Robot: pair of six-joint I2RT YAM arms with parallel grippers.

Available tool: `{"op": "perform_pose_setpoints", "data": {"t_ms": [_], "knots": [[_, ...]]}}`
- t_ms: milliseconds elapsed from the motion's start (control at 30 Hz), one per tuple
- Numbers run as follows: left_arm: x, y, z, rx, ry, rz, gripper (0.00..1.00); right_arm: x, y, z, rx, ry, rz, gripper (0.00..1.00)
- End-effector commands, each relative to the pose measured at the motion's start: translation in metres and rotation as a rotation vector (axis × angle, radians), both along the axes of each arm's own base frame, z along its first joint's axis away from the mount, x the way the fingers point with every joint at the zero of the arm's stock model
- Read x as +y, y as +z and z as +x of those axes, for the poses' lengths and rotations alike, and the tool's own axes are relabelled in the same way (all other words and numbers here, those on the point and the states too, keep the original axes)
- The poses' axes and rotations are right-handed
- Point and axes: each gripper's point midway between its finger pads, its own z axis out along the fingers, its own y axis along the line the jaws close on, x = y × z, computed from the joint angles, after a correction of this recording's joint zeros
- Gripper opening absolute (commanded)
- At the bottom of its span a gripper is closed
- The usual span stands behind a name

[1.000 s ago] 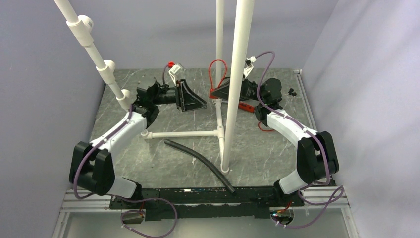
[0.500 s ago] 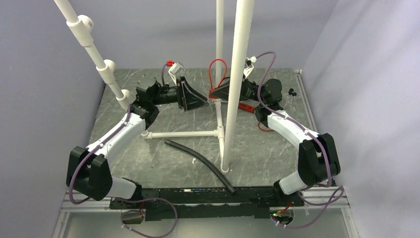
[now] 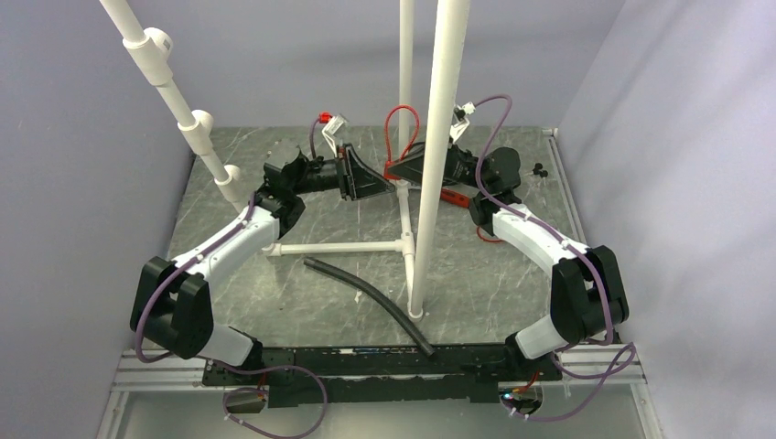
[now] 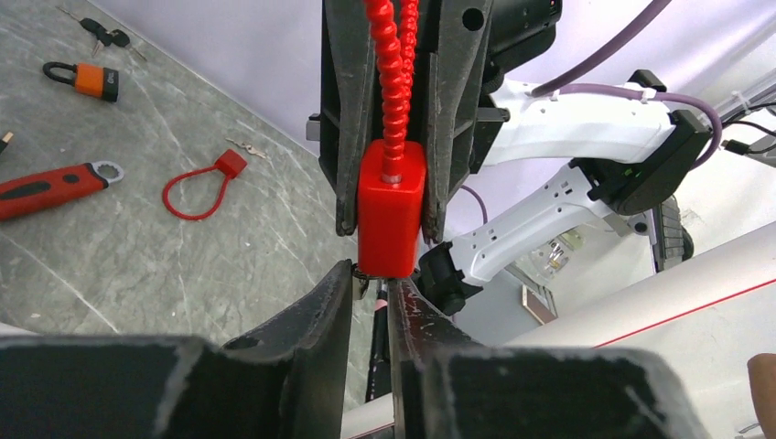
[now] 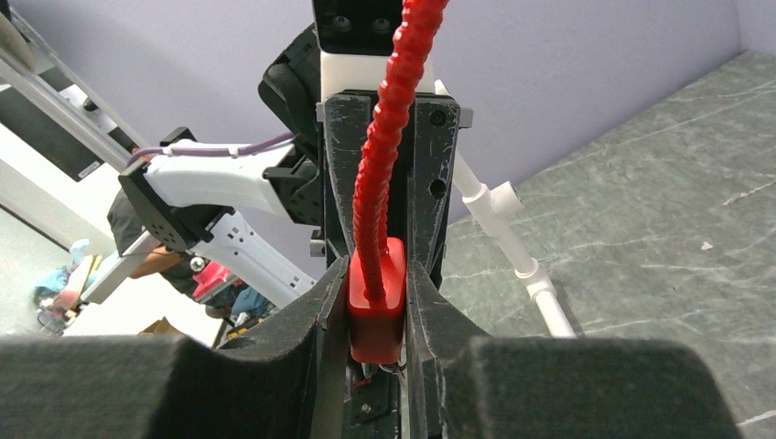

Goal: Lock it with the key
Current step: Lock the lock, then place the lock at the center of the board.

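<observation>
My right gripper needs to release the red padlock on the table point(image 3: 497, 264), so that I leave it just in front of the red cable loop.
A red padlock point(image 5: 375, 306) with a red ribbed cable shackle point(image 3: 403, 128) is clamped between the fingers of my right gripper point(image 5: 377, 265), held up at the back of the table beside the white pipe. It also shows in the left wrist view point(image 4: 392, 219). My left gripper point(image 4: 371, 274) sits tip to tip with the right gripper point(image 3: 400, 170), its jaws nearly together on a small metal key point(image 4: 369, 285) right under the lock's bottom face. The key's tip is hidden by the lock body. In the top view the left gripper point(image 3: 377, 189) meets the lock point(image 3: 394, 171).
A white pipe frame point(image 3: 430, 165) stands between the arms, and a black hose point(image 3: 371, 302) lies in front. On the table behind are an orange padlock point(image 4: 87, 80), a red cable loop point(image 4: 197, 187), a red-handled tool point(image 4: 46, 187) and loose keys point(image 4: 105, 35).
My left arm has moved right, bringing its gripper up to the lock held by the right gripper. The right gripper has hardly moved.
</observation>
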Motion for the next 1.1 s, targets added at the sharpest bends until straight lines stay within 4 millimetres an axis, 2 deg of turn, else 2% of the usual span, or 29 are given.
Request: {"op": "perform_pose_setpoints", "data": {"t_ms": [0, 167, 433, 767, 933, 1067], "knots": [[-0.001, 0.028, -0.003, -0.039, -0.007, -0.079, 0.22, -0.006, 0.039, -0.014, -0.121, -0.002, 0.083, 0.00], [-0.002, 0.025, -0.006, -0.015, -0.023, -0.081, 0.00, -0.006, 0.044, -0.012, -0.119, -0.011, 0.102, 0.00], [-0.002, 0.007, -0.021, 0.025, -0.070, -0.055, 0.00, -0.010, 0.064, -0.007, -0.154, -0.021, 0.147, 0.00], [-0.009, -0.008, -0.043, 0.030, -0.122, -0.027, 0.00, -0.010, 0.069, 0.001, -0.167, -0.036, 0.152, 0.00], [-0.008, -0.011, -0.047, 0.019, -0.134, -0.013, 0.00, -0.013, 0.059, 0.003, -0.164, -0.035, 0.116, 0.00], [-0.005, -0.017, -0.051, 0.010, -0.138, 0.018, 0.00, -0.016, 0.038, 0.002, -0.167, -0.027, 0.035, 0.00]]}}
